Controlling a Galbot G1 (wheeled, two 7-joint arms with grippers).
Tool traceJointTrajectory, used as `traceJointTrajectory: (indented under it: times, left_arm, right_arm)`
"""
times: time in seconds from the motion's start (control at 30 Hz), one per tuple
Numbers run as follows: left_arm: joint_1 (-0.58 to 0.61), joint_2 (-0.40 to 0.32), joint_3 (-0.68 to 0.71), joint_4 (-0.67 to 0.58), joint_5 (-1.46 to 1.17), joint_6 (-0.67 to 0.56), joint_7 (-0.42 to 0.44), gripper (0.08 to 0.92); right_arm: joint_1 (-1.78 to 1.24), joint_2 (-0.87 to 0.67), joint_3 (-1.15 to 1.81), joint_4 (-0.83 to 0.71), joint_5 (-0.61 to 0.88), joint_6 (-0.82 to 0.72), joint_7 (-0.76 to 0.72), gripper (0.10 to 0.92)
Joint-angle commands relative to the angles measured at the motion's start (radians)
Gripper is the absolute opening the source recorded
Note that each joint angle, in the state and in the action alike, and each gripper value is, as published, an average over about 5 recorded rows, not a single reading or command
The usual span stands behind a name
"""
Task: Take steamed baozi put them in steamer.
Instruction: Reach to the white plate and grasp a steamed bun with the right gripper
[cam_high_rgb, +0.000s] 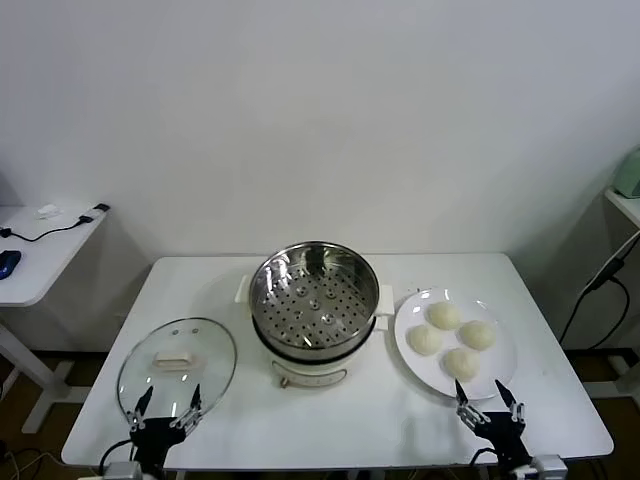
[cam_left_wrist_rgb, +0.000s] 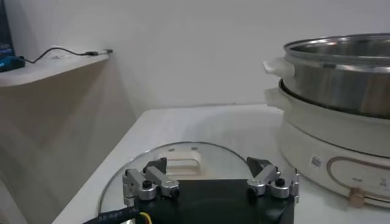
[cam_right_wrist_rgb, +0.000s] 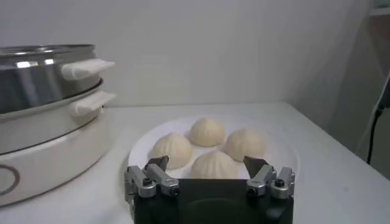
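Note:
The baozi nearest the back wall sits on the white plate. I will next close my right gripper on the sides of the baozi (cam_high_rgb: 443, 316) (cam_right_wrist_rgb: 207, 132).
Several pale baozi (cam_high_rgb: 452, 339) lie on a white plate (cam_high_rgb: 499, 371) at the right of the table; they also show in the right wrist view (cam_right_wrist_rgb: 211, 164). The steel steamer (cam_high_rgb: 313, 294) stands empty on its cream pot base (cam_high_rgb: 311, 374) at the table's middle and shows in the left wrist view (cam_left_wrist_rgb: 341, 70) and the right wrist view (cam_right_wrist_rgb: 36, 73). My right gripper (cam_high_rgb: 487, 398) (cam_right_wrist_rgb: 207, 165) is open and empty at the table's front edge, just short of the plate. My left gripper (cam_high_rgb: 167, 407) (cam_left_wrist_rgb: 207, 165) is open and empty at the front left, over the lid's near rim.
A round glass lid (cam_high_rgb: 177, 366) with a white handle lies flat at the front left, also in the left wrist view (cam_left_wrist_rgb: 183, 159). A side desk (cam_high_rgb: 40, 250) with cables stands to the left. A shelf (cam_high_rgb: 625, 205) and a hanging cable are at the right.

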Motion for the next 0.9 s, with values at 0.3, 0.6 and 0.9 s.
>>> traceJointTrajectory:
  times: [0.3, 0.6, 0.9]
  left_arm:
    - [-0.013, -0.004, 0.004, -0.018, -0.008, 0.008, -0.002, 0.823]
    - [-0.014, -0.002, 0.005, -0.019, -0.012, 0.013, -0.01, 0.823]
    - [-0.017, -0.006, 0.014, -0.018, -0.011, 0.014, -0.009, 0.823]
  right_arm:
    - [0.725, -0.263, -0.155, -0.313, -0.076, -0.19, -0.098, 0.823]
    - [1.345, -0.69, -0.908, -0.556, -0.141, -0.209, -0.653, 0.823]
    - [1.723, -0.73, -1.426, -0.66, -0.261, -0.05, -1.107, 0.823]
